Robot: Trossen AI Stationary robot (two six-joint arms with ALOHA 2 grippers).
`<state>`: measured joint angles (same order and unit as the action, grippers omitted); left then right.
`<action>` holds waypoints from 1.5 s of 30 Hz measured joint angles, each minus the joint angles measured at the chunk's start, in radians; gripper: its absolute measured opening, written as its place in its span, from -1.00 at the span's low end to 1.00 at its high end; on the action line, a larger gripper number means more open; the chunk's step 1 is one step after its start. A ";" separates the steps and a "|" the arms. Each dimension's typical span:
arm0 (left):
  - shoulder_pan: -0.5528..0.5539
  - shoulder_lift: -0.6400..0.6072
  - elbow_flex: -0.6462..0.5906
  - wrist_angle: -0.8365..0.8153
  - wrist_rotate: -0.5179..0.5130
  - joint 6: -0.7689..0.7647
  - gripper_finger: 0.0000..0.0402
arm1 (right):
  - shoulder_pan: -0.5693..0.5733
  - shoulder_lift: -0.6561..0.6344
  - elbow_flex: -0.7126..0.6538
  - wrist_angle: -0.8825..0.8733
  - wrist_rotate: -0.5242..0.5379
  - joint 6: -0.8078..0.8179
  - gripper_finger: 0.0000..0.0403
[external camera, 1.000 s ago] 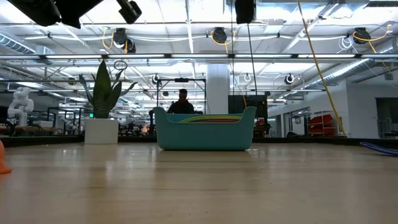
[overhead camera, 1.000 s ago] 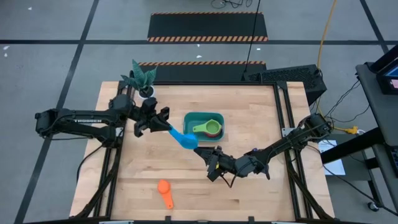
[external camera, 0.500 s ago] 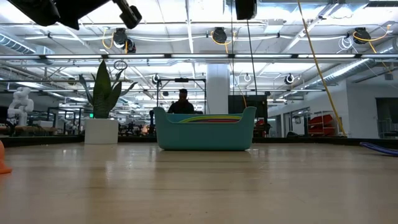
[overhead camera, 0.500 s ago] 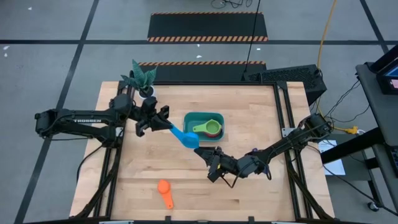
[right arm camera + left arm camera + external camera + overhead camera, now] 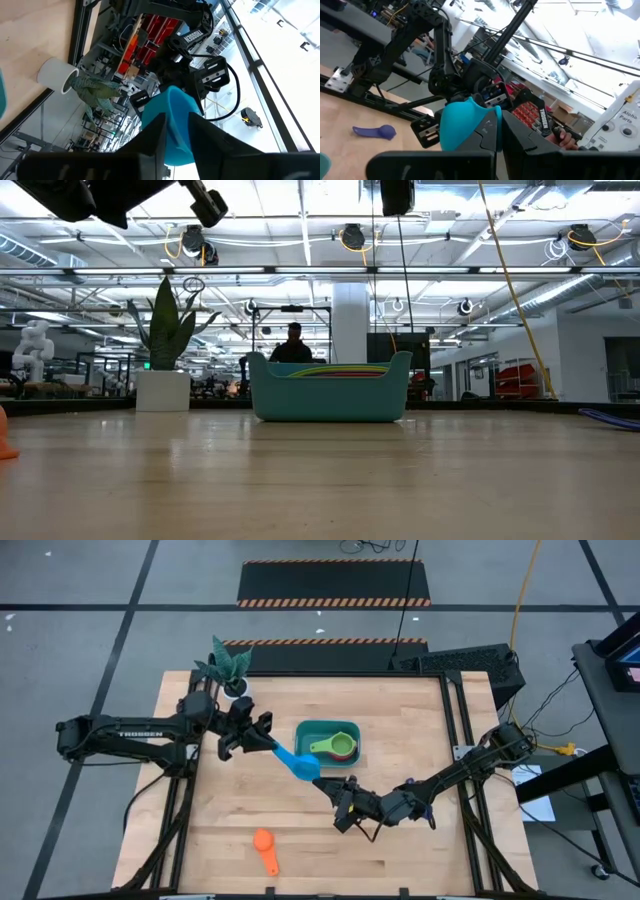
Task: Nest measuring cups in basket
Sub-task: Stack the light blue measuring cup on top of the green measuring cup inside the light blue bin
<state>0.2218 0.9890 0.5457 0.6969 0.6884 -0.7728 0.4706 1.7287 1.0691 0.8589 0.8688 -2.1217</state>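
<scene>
The light blue cup is tilted in my left gripper, so my right gripper should hold the cup's bowl while my left gripper turns and takes hold again of the cup's handle (image 5: 281,750).
A light blue measuring cup (image 5: 303,764) hangs in the air just in front of the teal basket (image 5: 304,728), between my two grippers. My left gripper (image 5: 266,744) is shut on its handle end. My right gripper (image 5: 326,783) has come up from the near right, and its narrow finger gap is filled by the cup's bowl (image 5: 175,107). Green, yellow and red cups (image 5: 338,748) lie nested in the basket. An orange cup (image 5: 265,850) lies bowl-down near the front edge. A dark blue cup (image 5: 375,131) lies on the table under the right arm. My left gripper pinches the light blue cup's flat handle (image 5: 277,750) between its two fingers, coming in about level from the table's left, along the handle. The cup is lifted clear, with its bowl (image 5: 462,125) sticking out past the fingertips. My right gripper has the bowl's wall (image 5: 176,125) between its two fingers (image 5: 155,135), coming about level from the near right. Whether one finger is inside the bowl I cannot tell. The cup stays clear of the table.
A small white pot with a green plant (image 5: 230,668) stands at the table's far left corner, behind the left arm. The low view shows the basket (image 5: 328,395) on the table with bare wood in front of it. A person stands in the room beyond.
</scene>
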 joint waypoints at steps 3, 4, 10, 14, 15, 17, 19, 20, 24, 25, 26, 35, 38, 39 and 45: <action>0.000 0.000 0.000 -0.016 0.000 0.001 -0.95 | 0.000 0.000 0.000 -0.003 0.000 0.000 -0.71; 0.000 0.000 0.000 -0.022 0.000 0.004 -0.94 | 0.000 0.000 0.000 -0.004 0.000 0.001 -0.74; 0.000 0.000 0.000 -0.030 0.025 0.004 -0.87 | 0.001 0.000 0.000 -0.005 -0.002 0.012 -0.95; 0.001 0.000 0.000 -0.030 0.035 0.010 -0.82 | 0.001 0.000 0.000 -0.003 -0.005 0.021 -0.97; 0.000 0.000 0.000 -0.031 0.035 0.017 -0.80 | 0.001 0.000 0.000 -0.003 -0.005 0.028 -0.97; 0.000 0.000 0.000 -0.035 0.036 0.057 -0.74 | 0.001 0.000 0.000 0.000 -0.006 0.044 -0.99; -0.002 0.000 0.000 -0.040 0.036 0.123 -0.64 | 0.000 0.000 0.000 0.015 -0.006 0.046 -0.99; -0.005 0.000 0.000 -0.045 0.036 0.165 -0.57 | 0.000 0.000 0.000 0.022 -0.005 0.050 -0.99; -0.022 0.000 0.000 -0.048 0.036 0.391 -0.26 | 0.000 0.000 0.000 0.071 -0.006 0.101 -1.00; -0.024 0.000 0.000 -0.050 0.032 0.428 -0.18 | 0.001 0.000 0.000 0.087 -0.005 0.117 -1.00; -0.027 0.000 0.000 -0.052 0.022 0.458 -0.10 | 0.001 0.000 0.000 0.104 -0.004 0.131 -1.00; -0.011 -0.038 0.000 -0.078 -0.071 0.619 0.37 | 0.003 -0.013 0.000 0.124 0.053 0.241 -1.00; 0.003 -0.064 0.000 -0.133 -0.123 0.670 0.42 | 0.015 -0.028 0.000 0.124 0.070 0.296 -1.00; 0.005 -0.074 0.000 -0.155 -0.147 0.688 0.42 | 0.018 -0.034 0.000 0.124 0.069 0.313 -1.00; 0.009 -0.120 0.000 -0.280 -0.243 0.813 0.33 | 0.030 -0.084 -0.015 0.124 0.071 0.435 -1.00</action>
<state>0.2306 0.8688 0.5457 0.4171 0.4451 0.0400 0.5010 1.6442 1.0544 0.9829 0.9394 -1.6862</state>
